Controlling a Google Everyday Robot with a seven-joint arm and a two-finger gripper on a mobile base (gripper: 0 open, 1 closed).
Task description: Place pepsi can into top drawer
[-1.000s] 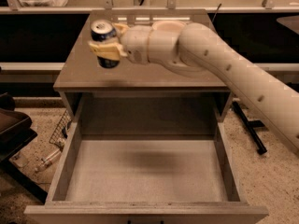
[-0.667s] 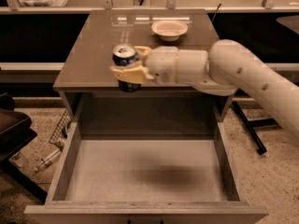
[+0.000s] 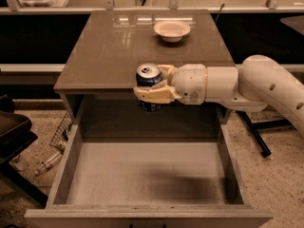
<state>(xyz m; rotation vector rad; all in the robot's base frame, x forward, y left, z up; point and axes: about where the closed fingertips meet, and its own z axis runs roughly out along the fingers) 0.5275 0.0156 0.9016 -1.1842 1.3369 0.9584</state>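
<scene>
I need to let go of the pepsi can on the bottom of the drawer, near the drawer's side (image 3: 115, 160) by the wire rack.
The pepsi can (image 3: 148, 80) is dark blue with a silver top and stands upright in my gripper (image 3: 151, 86). The gripper's pale fingers (image 3: 154, 94) are shut around the can's body. The can hangs in the air just past the front edge of the cabinet top, over the back part of the top drawer (image 3: 147, 175). The drawer is pulled wide open toward the camera, with a pale flat bottom and thick grey-brown side walls. My white arm (image 3: 247, 87) reaches in from the right.
A shallow pale bowl (image 3: 172, 30) sits at the back of the brown cabinet top (image 3: 109, 51). A dark chair part (image 3: 14, 132) and a wire rack (image 3: 59, 132) stand left of the drawer. A dark stand leg (image 3: 254, 132) is on the floor at the right.
My gripper has carried the can from the back left of the cabinet top forward and to the right, past the front edge, to above the open drawer.
</scene>
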